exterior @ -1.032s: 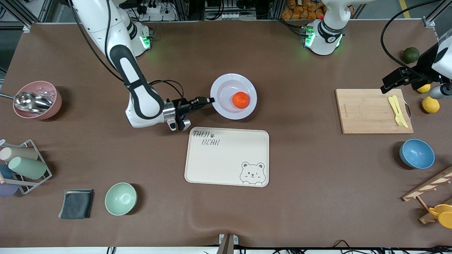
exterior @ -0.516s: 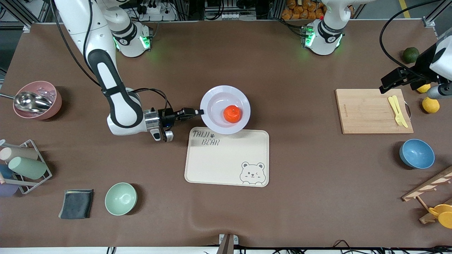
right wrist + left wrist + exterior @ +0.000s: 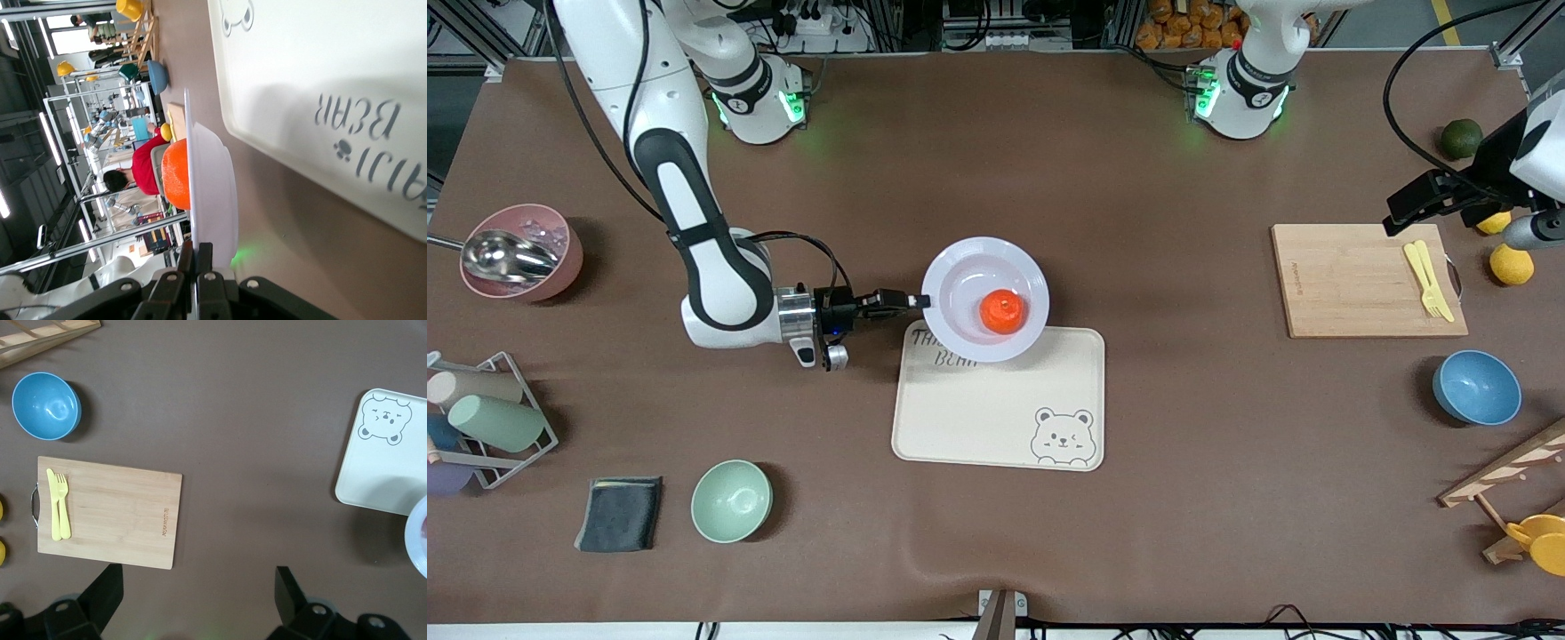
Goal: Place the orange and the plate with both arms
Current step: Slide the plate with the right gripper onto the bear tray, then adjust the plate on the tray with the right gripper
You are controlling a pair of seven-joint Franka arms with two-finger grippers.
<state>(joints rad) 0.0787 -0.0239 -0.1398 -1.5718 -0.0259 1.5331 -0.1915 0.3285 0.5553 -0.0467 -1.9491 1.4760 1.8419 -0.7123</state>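
My right gripper is going to release the plate on the middle of the cream bear tray (image 3: 992, 393) (image 3: 297, 63), between its lettering and bear.
The pale lavender-white plate (image 3: 969, 276) is held in the air over the cream bear tray's (image 3: 996, 418) edge nearest the robots. The red-orange orange (image 3: 1001, 312) lies in the plate. My right gripper (image 3: 919, 301) is shut on the plate's rim, at the side toward the right arm's end. In the right wrist view the plate (image 3: 210, 187) shows edge-on with the orange (image 3: 176, 175) in it, and my right gripper (image 3: 198, 263) pinches its rim. My left gripper (image 3: 1449, 194) is open and empty, high over the wooden cutting board (image 3: 1352, 280); its open fingers (image 3: 107, 593) show in the left wrist view.
A yellow fork and knife (image 3: 1427, 277) lie on the board. Lemons (image 3: 1512, 264), a dark green fruit (image 3: 1461, 138) and a blue bowl (image 3: 1476, 387) are at the left arm's end. A pink bowl with scoop (image 3: 520, 252), cup rack (image 3: 480, 418), green bowl (image 3: 731, 500) and dark cloth (image 3: 619, 513) are at the right arm's end.
My right gripper has carried the plate with the orange toward the front camera, from the bare table to over the bear tray's edge. The left arm has not moved.
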